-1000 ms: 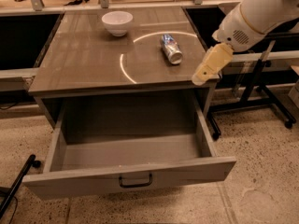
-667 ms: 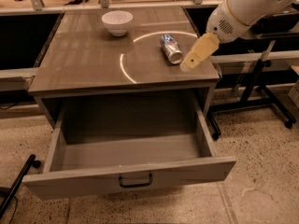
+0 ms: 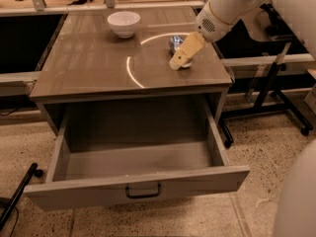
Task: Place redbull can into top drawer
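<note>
Next, my gripper closes on the near end of the redbull can (image 3: 181, 61). The can's far end will stick out from the fingers.
The redbull can (image 3: 176, 42) lies on its side on the cabinet top (image 3: 94, 63), right of centre, mostly covered by my gripper. My gripper (image 3: 178, 60), with tan fingers, hangs from the white arm (image 3: 222, 11) and sits over the can's near end, above the tabletop. The top drawer (image 3: 138, 191) is pulled fully open below the cabinet top. Its inside is empty and its dark bail handle (image 3: 143, 191) shows at the front centre.
A white bowl (image 3: 123, 22) stands at the back of the cabinet top. A bright curved light arc (image 3: 133, 73) crosses the top. Dark metal table legs (image 3: 269, 90) stand to the right. A black bar (image 3: 17, 196) lies on the floor at the left.
My gripper has moved left from beyond the cabinet's right edge onto the top and now covers the can's near end. The can, bowl and drawer have not moved.
</note>
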`<action>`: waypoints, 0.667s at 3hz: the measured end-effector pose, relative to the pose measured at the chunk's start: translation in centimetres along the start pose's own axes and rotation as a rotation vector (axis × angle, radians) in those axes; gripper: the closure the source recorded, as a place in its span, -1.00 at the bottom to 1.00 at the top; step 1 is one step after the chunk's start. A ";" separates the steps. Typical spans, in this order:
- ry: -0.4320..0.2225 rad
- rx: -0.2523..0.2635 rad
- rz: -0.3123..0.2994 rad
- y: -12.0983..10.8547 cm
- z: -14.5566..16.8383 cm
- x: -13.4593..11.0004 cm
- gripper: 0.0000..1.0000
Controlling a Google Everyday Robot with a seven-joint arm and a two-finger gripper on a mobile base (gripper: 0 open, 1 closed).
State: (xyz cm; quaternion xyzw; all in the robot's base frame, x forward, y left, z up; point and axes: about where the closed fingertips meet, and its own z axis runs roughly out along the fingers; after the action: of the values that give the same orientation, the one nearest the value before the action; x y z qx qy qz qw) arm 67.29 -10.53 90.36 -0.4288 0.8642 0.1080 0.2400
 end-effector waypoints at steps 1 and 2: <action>0.023 0.006 0.043 -1.0 2.5 -1.1 -1.00; 0.045 0.017 0.085 -2.3 4.7 -1.7 -1.00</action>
State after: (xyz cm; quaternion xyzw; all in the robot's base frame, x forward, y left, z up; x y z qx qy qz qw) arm 71.46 -8.90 87.17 -0.3918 0.8878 0.1010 0.2193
